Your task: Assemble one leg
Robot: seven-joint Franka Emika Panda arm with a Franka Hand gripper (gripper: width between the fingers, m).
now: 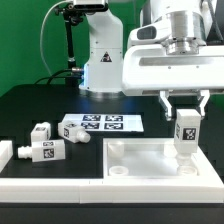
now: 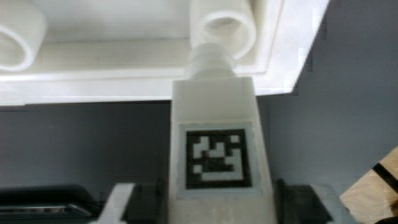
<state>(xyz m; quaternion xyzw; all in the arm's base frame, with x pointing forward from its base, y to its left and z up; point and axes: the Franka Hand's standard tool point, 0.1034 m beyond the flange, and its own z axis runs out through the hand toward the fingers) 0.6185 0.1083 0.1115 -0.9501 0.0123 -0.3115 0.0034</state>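
The white leg is upright in my gripper, still above the panel's corner socket (image 1: pixel 187 170) (image 2: pixel 222 28) beside the long white rail. Next, my gripper needs to lower it into the socket before letting go of it there.
My gripper (image 1: pixel 186 112) is shut on a white leg (image 1: pixel 186 132) with a black-and-white tag and holds it upright over the near right corner of the large white square panel (image 1: pixel 140 158). In the wrist view the leg (image 2: pixel 217 140) runs from between the jaws toward a round socket (image 2: pixel 228 28) in the panel's corner (image 2: pixel 107 85); its tip is still above that socket. Three more legs lie on the table at the exterior view's left: two (image 1: pixel 42 133) (image 1: pixel 72 131) near the marker board and one (image 1: pixel 45 152) nearer the front.
The marker board (image 1: pixel 103 124) lies flat behind the panel. A long white rail (image 1: pixel 40 187) runs along the table's front edge. A white block (image 1: pixel 5 154) sits at the far left. The robot base (image 1: pixel 100 60) stands at the back.
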